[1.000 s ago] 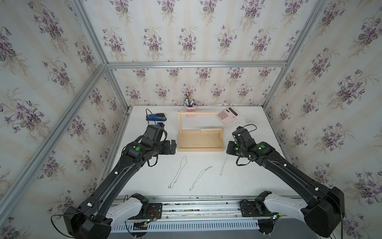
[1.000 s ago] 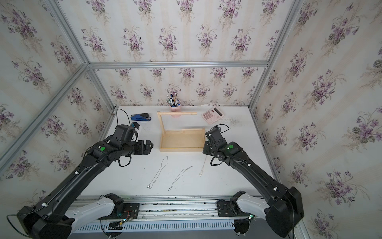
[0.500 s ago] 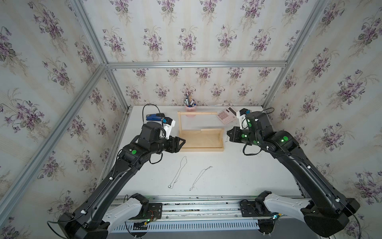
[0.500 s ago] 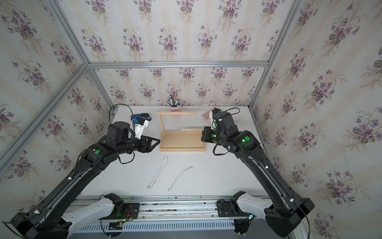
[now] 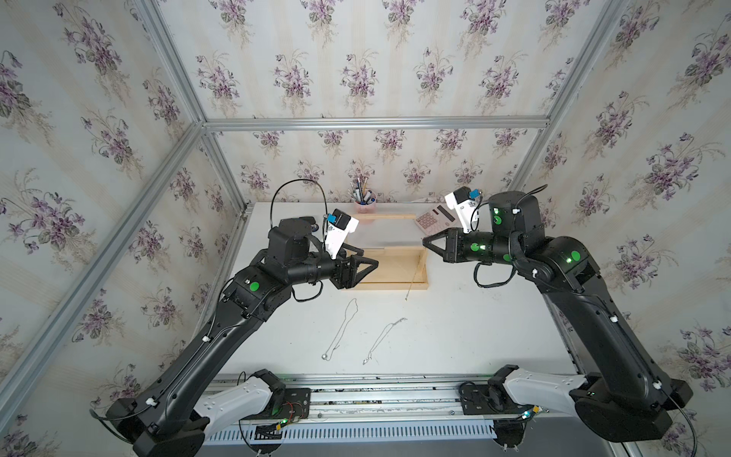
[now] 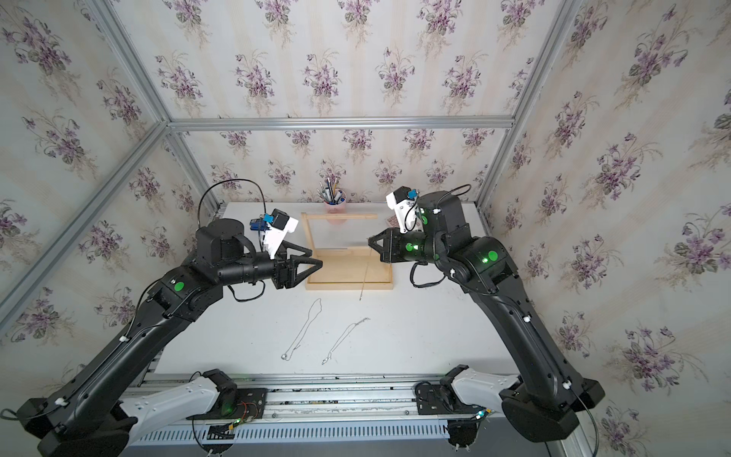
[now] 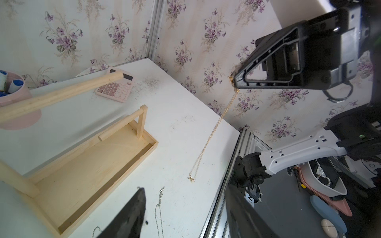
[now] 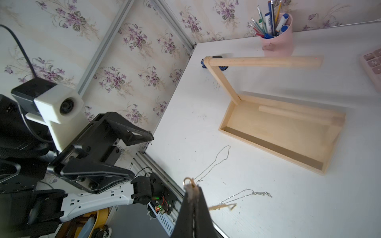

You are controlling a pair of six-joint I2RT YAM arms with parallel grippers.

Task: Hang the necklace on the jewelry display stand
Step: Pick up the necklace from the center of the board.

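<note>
Next, my left gripper grabs the chain's upper end (image 7: 236, 89) before I hang the gold necklace, because its strands hang close together from my right gripper.
The light wooden jewelry display stand (image 5: 395, 273) (image 6: 348, 279) sits at mid-table, its thin crossbar (image 5: 385, 216) (image 8: 263, 61) on top. My right gripper (image 5: 424, 240) (image 6: 370, 240) (image 8: 190, 186) hovers by the stand's right end, shut on a gold necklace (image 5: 413, 277) (image 6: 366, 273) (image 7: 214, 127). The chain hangs straight down from its tip, and the pendant swings just above the table. My left gripper (image 5: 368, 256) (image 6: 315, 256) (image 7: 184, 197) is raised at the stand's left end, open, with nothing between its fingers.
Two silver chains (image 5: 342, 328) (image 5: 381, 340) lie on the white table in front of the stand. A pink pen cup (image 5: 364, 203) and a pink calculator (image 5: 433, 219) stand behind it by the back wall. A metal rail (image 5: 356, 385) runs along the front edge.
My right gripper has risen from the table to the stand's right end, carrying the gold necklace up. My left gripper rose toward the stand's left end and its jaws narrowed somewhat.
</note>
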